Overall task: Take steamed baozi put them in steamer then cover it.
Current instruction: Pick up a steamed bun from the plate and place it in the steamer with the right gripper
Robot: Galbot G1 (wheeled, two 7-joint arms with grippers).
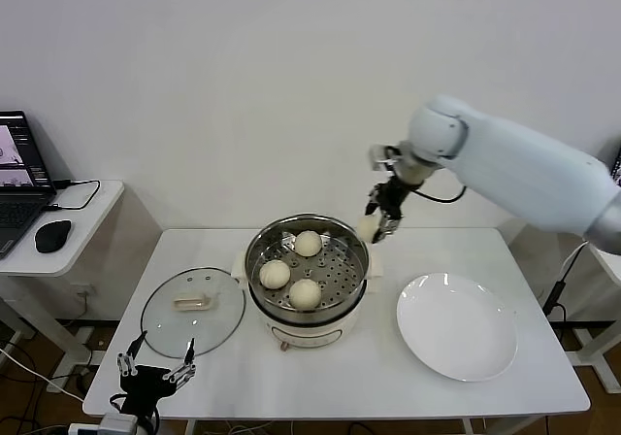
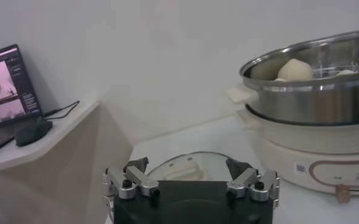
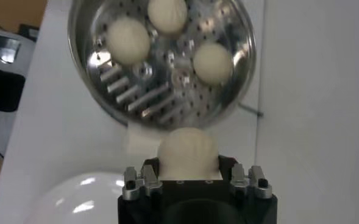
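Observation:
I will let go of the baozi in my right gripper, now just beyond the steamer's rim, on the bare side of the steamer's tray (image 1: 338, 267) (image 3: 166, 92) facing the white plate.
The steel steamer (image 1: 351, 243) stands mid-table on its cream base with three baozi (image 1: 305, 293) on the perforated tray; they also show in the right wrist view (image 3: 129, 39). My right gripper (image 1: 379, 225) is shut on the fourth baozi (image 3: 188, 153) and holds it in the air just beyond the steamer's back right rim. The glass cover (image 1: 193, 311) with its cream handle lies flat on the table left of the steamer. My left gripper (image 1: 155, 362) is open and empty at the table's front left edge, near the cover (image 2: 188, 167).
An empty white plate (image 1: 456, 325) lies right of the steamer. A side table with a laptop (image 1: 19, 178) and mouse (image 1: 52, 235) stands at the far left. A cable runs down off the table's right side.

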